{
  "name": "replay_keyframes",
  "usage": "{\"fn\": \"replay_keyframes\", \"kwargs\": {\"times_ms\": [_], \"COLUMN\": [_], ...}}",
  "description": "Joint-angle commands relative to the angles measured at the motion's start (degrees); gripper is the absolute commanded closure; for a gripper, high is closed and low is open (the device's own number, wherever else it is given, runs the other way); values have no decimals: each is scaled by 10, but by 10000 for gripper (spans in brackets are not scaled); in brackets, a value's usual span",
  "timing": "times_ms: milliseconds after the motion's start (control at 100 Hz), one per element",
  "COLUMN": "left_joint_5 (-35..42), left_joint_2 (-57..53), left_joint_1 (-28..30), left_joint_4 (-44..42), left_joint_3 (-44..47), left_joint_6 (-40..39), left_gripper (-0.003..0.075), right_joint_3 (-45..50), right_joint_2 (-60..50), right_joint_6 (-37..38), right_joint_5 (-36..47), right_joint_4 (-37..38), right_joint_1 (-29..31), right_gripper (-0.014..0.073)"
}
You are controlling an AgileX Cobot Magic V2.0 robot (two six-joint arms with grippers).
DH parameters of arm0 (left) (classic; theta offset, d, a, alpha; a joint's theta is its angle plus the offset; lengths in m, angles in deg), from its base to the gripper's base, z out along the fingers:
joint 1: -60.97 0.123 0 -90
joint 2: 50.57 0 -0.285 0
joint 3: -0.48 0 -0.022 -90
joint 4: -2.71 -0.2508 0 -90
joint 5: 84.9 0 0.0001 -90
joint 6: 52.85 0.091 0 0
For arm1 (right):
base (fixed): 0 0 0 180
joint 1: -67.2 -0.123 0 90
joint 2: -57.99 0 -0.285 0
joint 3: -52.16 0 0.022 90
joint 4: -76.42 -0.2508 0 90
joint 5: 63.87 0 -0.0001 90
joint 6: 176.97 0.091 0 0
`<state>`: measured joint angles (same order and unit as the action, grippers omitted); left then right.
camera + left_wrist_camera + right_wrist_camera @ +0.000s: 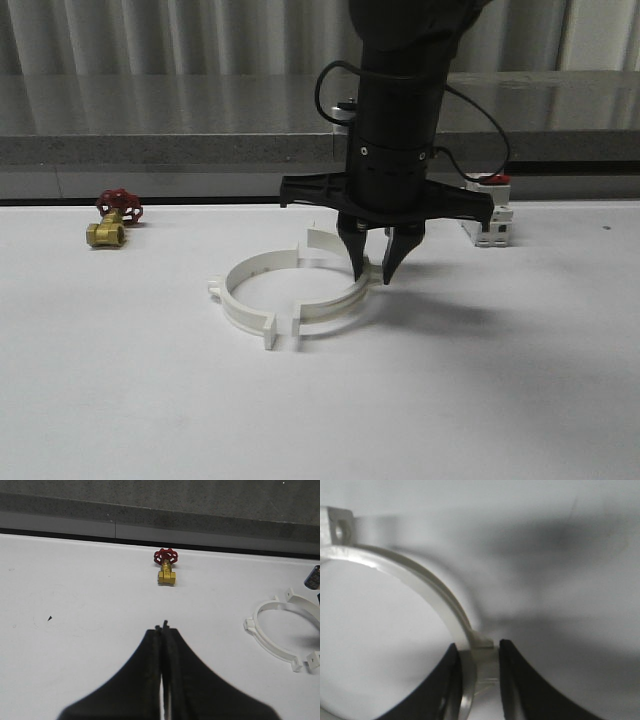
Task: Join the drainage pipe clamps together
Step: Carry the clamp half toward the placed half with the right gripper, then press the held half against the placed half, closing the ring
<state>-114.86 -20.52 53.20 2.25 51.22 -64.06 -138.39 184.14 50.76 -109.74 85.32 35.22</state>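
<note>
Next, I let go of my right gripper's clamp half on the table, tight [336, 290] against the end tabs of the other clamp half.
Two white drainage pipe clamps nearly form a ring: the left half [243, 290] lies on the white table, and my right gripper holds the right half [335, 303] just above it. A narrow gap separates their near end tabs. My right gripper [372, 268] comes straight down onto the right half's far side. In the right wrist view its fingers [477, 647] press either side of the band [427, 587] where a small block juts out. My left gripper [162, 627] is shut and empty above bare table, with the left clamp half [272, 637] off to one side.
A brass valve with a red handwheel [115, 218] [165, 568] lies at the far left. A white breaker with a red switch [488, 212] stands behind the right arm. A grey ledge [150, 140] runs along the table's far edge.
</note>
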Motion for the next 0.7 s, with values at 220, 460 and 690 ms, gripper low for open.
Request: {"fn": "replay_keyframes", "kwargs": {"times_ms": [220, 460, 690], "left_joint_5": [44, 44, 44], "left_joint_2": [3, 3, 3], "left_joint_1": [2, 2, 2], "left_joint_4": [2, 2, 5], "left_joint_3": [-16, -16, -16], "left_joint_6": [0, 0, 0], "left_gripper": [740, 740, 740], "right_joint_3": [-18, -18, -18], "right_joint_2": [-28, -20, -9], "right_joint_6": [11, 14, 20], "right_joint_5": [20, 22, 23], "right_joint_4": [14, 14, 13], "right_joint_1": [0, -6, -10], "right_gripper": [493, 493, 493]}}
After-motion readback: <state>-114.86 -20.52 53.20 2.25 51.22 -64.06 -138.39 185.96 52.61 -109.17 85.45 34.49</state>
